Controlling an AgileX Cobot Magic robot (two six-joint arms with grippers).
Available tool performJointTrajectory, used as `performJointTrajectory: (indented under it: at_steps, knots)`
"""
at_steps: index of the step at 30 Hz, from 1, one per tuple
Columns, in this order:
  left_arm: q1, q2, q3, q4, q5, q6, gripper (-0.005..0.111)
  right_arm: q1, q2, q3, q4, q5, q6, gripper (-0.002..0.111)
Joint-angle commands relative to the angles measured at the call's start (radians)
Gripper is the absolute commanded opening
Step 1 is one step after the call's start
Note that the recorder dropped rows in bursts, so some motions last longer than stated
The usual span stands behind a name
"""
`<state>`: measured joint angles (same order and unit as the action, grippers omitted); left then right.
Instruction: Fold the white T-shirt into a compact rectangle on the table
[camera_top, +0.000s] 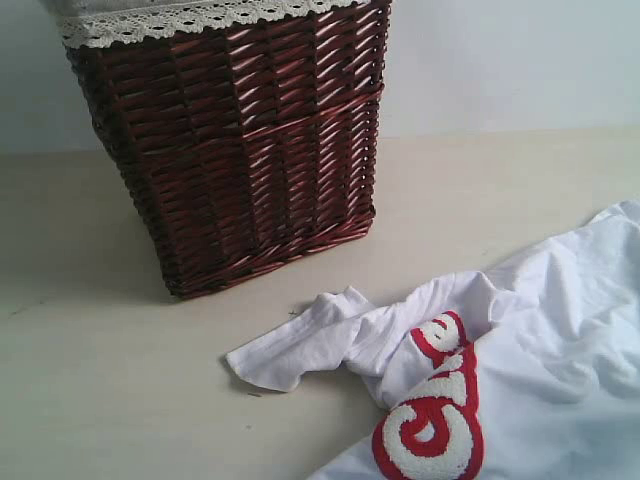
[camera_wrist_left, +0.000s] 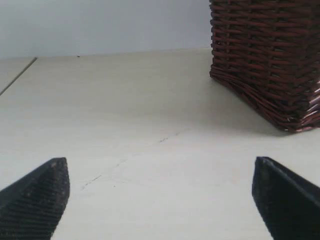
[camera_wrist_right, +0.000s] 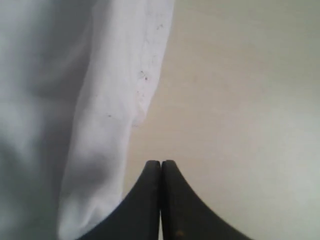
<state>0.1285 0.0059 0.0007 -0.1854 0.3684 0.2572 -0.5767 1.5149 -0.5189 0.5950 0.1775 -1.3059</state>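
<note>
The closed, empty fingers of my right gripper are just off the T-shirt's edge, so I should open them and grab the white cloth farther in before I fold (camera_top: 572, 322) it.
The white T-shirt (camera_top: 560, 340) lies crumpled on the cream table (camera_top: 100, 380) at the lower right of the exterior view, one sleeve stretched toward the left and its red band with fuzzy white letters (camera_top: 435, 420) showing. No gripper shows in the exterior view. In the left wrist view my left gripper (camera_wrist_left: 160, 172) is open wide over bare table (camera_wrist_left: 125, 115), nothing between its fingers. In the right wrist view my right gripper (camera_wrist_right: 161, 163) is shut with nothing in it, just beside the edge of the T-shirt (camera_wrist_right: 75, 100) and over the table (camera_wrist_right: 240, 100).
A dark red-brown wicker basket (camera_top: 240, 140) with white lace trim stands at the back left of the exterior view, just behind the shirt's sleeve. The same basket (camera_wrist_left: 270, 55) stands ahead of the left gripper. A pale wall rises behind the table.
</note>
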Motion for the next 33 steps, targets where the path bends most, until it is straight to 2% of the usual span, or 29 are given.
performJointTrajectory:
  at_steps: [1, 2, 4, 5, 6, 8, 10, 14, 21, 24, 28, 30, 31, 32, 33]
  knots:
    - [0.003, -0.006, -0.001, -0.007, -0.005, -0.004, 0.094, -0.004, 0.0, -0.004, 0.141, -0.159, 0.011, 0.009]
    - [0.003, -0.006, -0.001, -0.007, -0.005, -0.004, 0.094, -0.008, 0.015, -0.018, 0.153, -0.187, 0.011, 0.02]
    - [0.003, -0.006, -0.001, -0.007, -0.005, -0.004, 0.094, -0.019, 0.08, -0.071, 0.153, -0.108, 0.011, 0.055]
    - [0.003, -0.006, -0.001, -0.007, -0.005, -0.004, 0.094, -0.019, 0.118, -0.107, 0.149, 0.004, -0.016, 0.061]
    - [0.003, -0.006, -0.001, -0.007, -0.005, -0.004, 0.094, -0.019, 0.143, -0.137, 0.151, 0.114, -0.031, 0.059]
    - [0.003, -0.006, -0.001, -0.007, -0.005, -0.004, 0.094, -0.019, 0.177, -0.2, 0.151, 0.308, -0.031, 0.045]
    - [0.003, -0.006, -0.001, -0.007, -0.005, -0.004, 0.094, -0.023, 0.18, -0.236, 0.151, 0.336, -0.012, 0.039]
    - [0.003, -0.006, -0.001, -0.007, -0.005, -0.004, 0.094, -0.062, 0.172, -0.311, 0.145, 0.375, 0.023, 0.038]
    - [0.003, -0.006, -0.001, -0.007, -0.005, -0.004, 0.094, -0.187, 0.198, -0.346, -0.026, 0.628, 0.026, 0.038]
    - [0.003, -0.006, -0.001, -0.007, -0.005, -0.004, 0.094, -0.228, 0.28, -0.346, -0.001, 0.632, -0.058, 0.038]
    - [0.003, -0.006, -0.001, -0.007, -0.005, -0.004, 0.094, -0.228, 0.345, -0.346, 0.095, 0.639, -0.148, 0.037]
    - [0.003, -0.006, -0.001, -0.007, -0.005, -0.004, 0.094, -0.228, 0.349, -0.346, 0.109, 0.636, -0.187, 0.025]
    - [0.003, -0.006, -0.001, -0.007, -0.005, -0.004, 0.094, -0.228, 0.349, -0.346, 0.109, 0.631, -0.203, 0.01]
    - [0.003, -0.006, -0.001, -0.007, -0.005, -0.004, 0.094, -0.228, 0.349, -0.346, 0.109, 0.626, -0.212, 0.001]
    - [0.003, -0.006, -0.001, -0.007, -0.005, -0.004, 0.094, -0.228, 0.347, -0.346, 0.109, 0.609, -0.213, 0.0]
